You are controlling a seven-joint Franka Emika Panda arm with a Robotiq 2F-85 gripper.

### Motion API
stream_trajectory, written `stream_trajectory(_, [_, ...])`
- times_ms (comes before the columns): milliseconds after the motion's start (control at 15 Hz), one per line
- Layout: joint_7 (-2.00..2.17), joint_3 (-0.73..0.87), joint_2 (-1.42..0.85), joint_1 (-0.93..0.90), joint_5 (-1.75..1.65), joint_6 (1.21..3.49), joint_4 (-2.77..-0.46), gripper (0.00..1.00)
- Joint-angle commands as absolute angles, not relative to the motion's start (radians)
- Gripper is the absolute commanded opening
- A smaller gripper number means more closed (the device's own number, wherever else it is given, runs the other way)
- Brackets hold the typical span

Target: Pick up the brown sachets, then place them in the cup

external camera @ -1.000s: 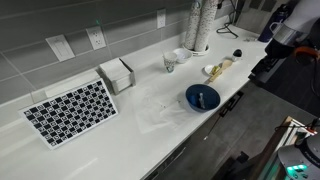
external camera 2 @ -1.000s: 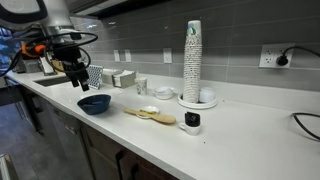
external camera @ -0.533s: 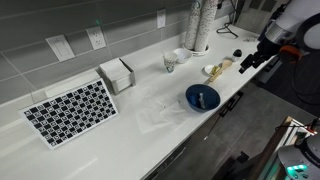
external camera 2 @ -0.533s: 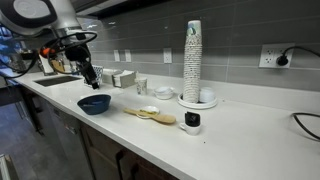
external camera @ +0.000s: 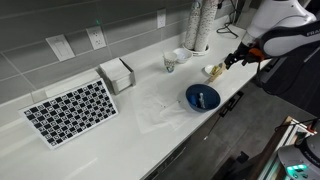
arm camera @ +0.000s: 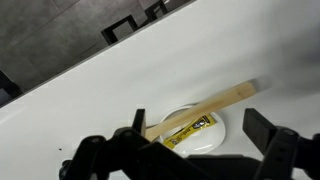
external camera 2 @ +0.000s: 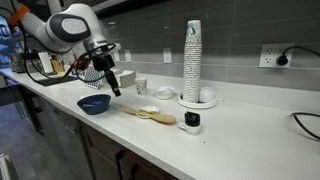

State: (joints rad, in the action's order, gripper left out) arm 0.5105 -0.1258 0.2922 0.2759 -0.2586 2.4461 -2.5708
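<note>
The gripper I have will close on the end of the yellow packet [external camera: 211, 69] [arm camera: 171, 141] that is in the small white dish, next to the long tan strip.
The wooden spoon lies as a long tan strip across a small white dish [arm camera: 205, 143] that also holds a yellow packet [arm camera: 190, 127]. It shows near the counter's front edge in both exterior views [external camera: 219, 67] [external camera 2: 152, 115]. The cup [external camera: 169, 62] [external camera 2: 141, 86] stands small and pale near the back wall. My gripper [arm camera: 205, 140] is open and empty, hovering above the dish with a finger on either side of it. It shows in both exterior views [external camera: 235, 58] [external camera 2: 114, 86].
A round blue bowl [external camera: 202, 97] [external camera 2: 95, 103] sits at the counter's front edge. A tall stack of white cups [external camera: 197, 25] [external camera 2: 192, 60] stands at the back. A checkered mat [external camera: 70, 110], a napkin box [external camera: 117, 74] and a small black object [external camera 2: 192, 121] are also on the counter.
My arm has swung in from beyond the counter's edge to over the counter, and the gripper now hangs above the dish with the wooden spoon. Nothing on the counter has moved.
</note>
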Motion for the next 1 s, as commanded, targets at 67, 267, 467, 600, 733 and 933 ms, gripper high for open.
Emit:
stream_trajectory(67, [0.518, -0.098, 0.312, 0.243, -0.27, 2.442, -2.575, 1.0])
stream_trajectory(267, [0.703, -0.132, 0.246, 0.27, -0.29, 2.441, -2.54, 1.0])
stream_trajectory(467, [0.857, -0.118, 0.138, 0.271, -0.31, 2.461, -2.476, 1.0])
stream_trajectory(600, [0.886, -0.082, 0.047, 0.25, -0.289, 2.49, -2.417, 1.0])
stream_trajectory(733, [0.868, -0.039, -0.04, 0.226, -0.251, 2.512, -2.353, 1.0])
stream_trajectory(933, [0.805, 0.027, -0.17, 0.192, -0.198, 2.521, -2.25, 1.0])
